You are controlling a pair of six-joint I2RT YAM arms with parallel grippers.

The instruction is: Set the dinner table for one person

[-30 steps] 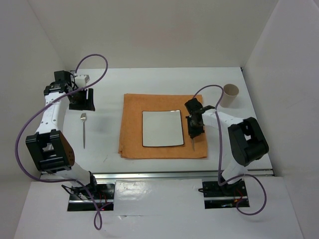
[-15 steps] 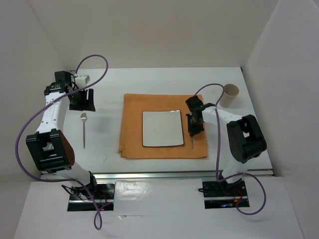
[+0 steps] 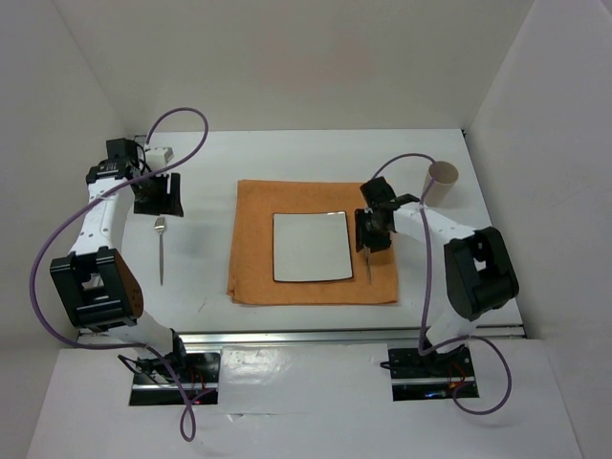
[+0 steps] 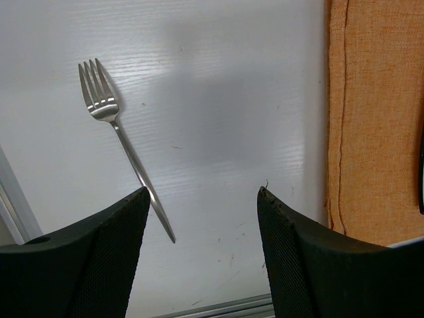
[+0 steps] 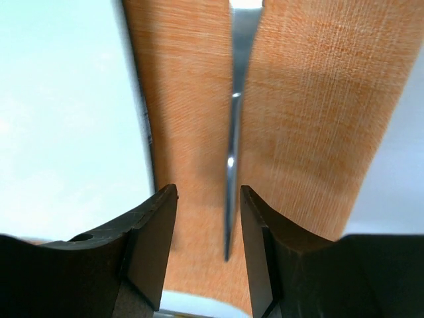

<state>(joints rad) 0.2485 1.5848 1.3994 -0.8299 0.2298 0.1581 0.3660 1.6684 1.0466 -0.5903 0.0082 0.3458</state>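
Observation:
The robot's left gripper should next close on the middle of the handle (image 3: 161, 257) (image 4: 144, 180) of the fork lying on the bare table beside the orange cloth.
The white dinner table (image 3: 316, 158) carries an orange cloth (image 3: 253, 239) with a square white plate (image 3: 311, 247) on it. A knife (image 3: 368, 270) lies on the cloth just right of the plate. My right gripper (image 3: 370, 234) hovers over its far end, open. In the right wrist view the knife (image 5: 233, 132) lies on the cloth (image 5: 311, 99) between the spread fingers of the gripper (image 5: 207, 192), untouched. A fork (image 3: 161, 251) lies on the bare table left of the cloth. My left gripper (image 3: 158, 196) is open and empty (image 4: 202, 192) above the table, with the fork (image 4: 116, 126) below it, just toward the near side.
A tan paper cup (image 3: 442, 182) stands upright at the back right, off the cloth. An aluminium rail (image 3: 354, 335) runs along the near table edge. White walls close in the left, back and right sides. The plate's edge (image 5: 66, 119) lies left of the right gripper.
My right gripper has shifted a little toward the far side along the knife, which stays flat on the cloth. The left arm and the fork have barely moved.

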